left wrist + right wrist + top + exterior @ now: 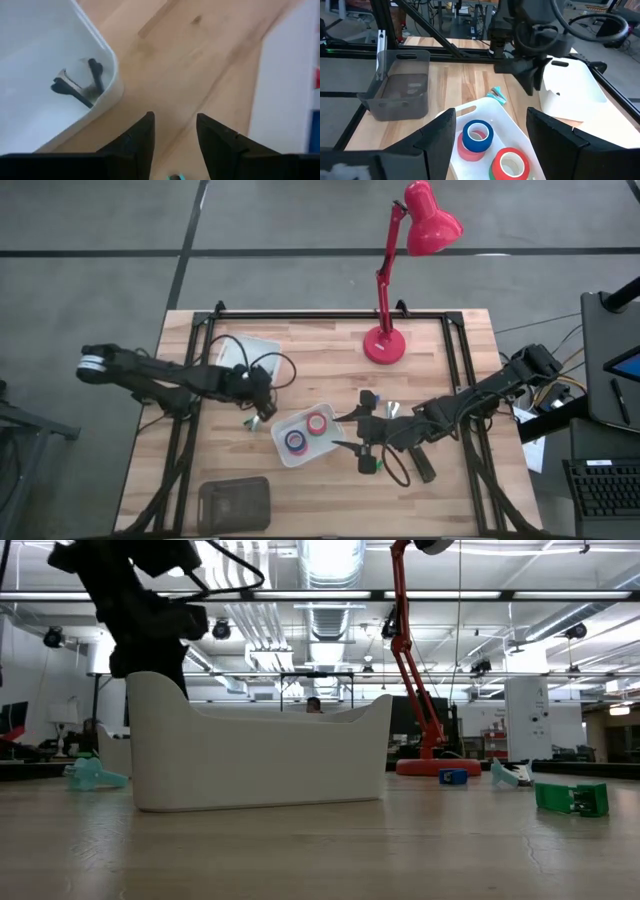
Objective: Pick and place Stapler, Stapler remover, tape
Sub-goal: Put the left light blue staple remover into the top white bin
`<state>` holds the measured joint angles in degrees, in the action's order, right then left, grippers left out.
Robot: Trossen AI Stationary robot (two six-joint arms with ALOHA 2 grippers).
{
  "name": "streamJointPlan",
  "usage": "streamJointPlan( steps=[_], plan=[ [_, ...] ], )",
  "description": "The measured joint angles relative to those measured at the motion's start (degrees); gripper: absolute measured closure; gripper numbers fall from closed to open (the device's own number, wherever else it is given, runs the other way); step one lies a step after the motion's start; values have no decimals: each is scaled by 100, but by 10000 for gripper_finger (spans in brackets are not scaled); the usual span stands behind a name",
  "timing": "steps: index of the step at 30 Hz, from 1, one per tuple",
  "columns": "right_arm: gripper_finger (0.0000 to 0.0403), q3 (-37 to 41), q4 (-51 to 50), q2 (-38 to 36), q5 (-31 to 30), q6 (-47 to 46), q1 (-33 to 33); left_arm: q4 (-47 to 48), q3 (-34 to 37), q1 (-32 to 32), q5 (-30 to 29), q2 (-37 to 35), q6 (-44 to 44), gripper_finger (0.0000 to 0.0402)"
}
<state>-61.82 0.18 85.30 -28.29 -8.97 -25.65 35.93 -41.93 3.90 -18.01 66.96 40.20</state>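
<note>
My left gripper is to go to the teal stapler remover next and close on its wide end (pixel 250 424), opposite the silver hinge.
A white tray (pixel 282 448) in the table's middle holds the tape: a blue roll (pixel 478 135) stacked on a pink one, and a red roll (pixel 510 163). My right gripper (pixel 490 120) is open, just right of this tray, its fingers pointing over the rolls. My left gripper (pixel 175 131) is open above bare wood between this tray and a second white tray (pixel 250 345) at the far left. A black stapler remover (pixel 80 85) lies in that second tray. A teal stapler remover (pixel 253 423) lies on the wood below the left gripper. A dark oblong (pixel 424 467), maybe the stapler, lies near the right arm.
A red desk lamp (pixel 384 345) stands at the far edge. A dark grey bin (pixel 234 505) sits at the near left. Small green (pixel 370 465), blue (pixel 372 395) and silvery (pixel 392 408) items lie around the right gripper. A black frame borders the table.
</note>
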Motion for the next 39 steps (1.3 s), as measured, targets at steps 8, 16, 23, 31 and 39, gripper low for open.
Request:
streamJointPlan(
  steps=[8,16,23,31,39],
  plan=[
    [170,0,5,0,0,30,4,434,0,483,-73,-125,187,256],
    [170,0,11,0,-2,76,4,1577,95,1164,61,-125,1457,255],
    [170,0,13,0,-2,72,4,1564,284,1685,60,-131,2172,254],
    [170,0,13,0,-2,63,4,1461,716,1919,60,-131,2701,255],
    [170,0,135,0,-17,67,4,669,1127,1919,34,-131,2471,256]
  ],
)
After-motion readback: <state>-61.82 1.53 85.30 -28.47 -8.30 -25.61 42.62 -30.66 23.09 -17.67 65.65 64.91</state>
